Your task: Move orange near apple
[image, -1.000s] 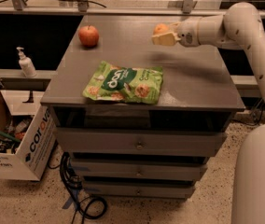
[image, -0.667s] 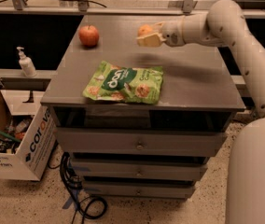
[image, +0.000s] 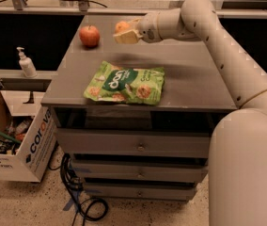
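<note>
Next, my gripper lets go of the orange against the red apple, on its side [image: 99, 44] facing the green snack bag.
The red apple [image: 90, 35] sits at the far left of the grey cabinet top [image: 190, 74]. My gripper [image: 125, 32] is above the back of the top, a short way right of the apple, and is shut on the small orange [image: 121, 26], holding it in the air. The orange shows between the pale fingers [image: 124, 36]. My white arm reaches in from the right.
A green snack bag [image: 126, 84] lies flat at the middle front of the top. A soap dispenser [image: 26, 64] stands on a ledge at left. A cardboard box [image: 16, 140] sits on the floor at left, with cables [image: 84, 201] beside it.
My gripper has carried the orange leftwards across the back of the top, closer to the apple. The apple and the bag have not moved.
</note>
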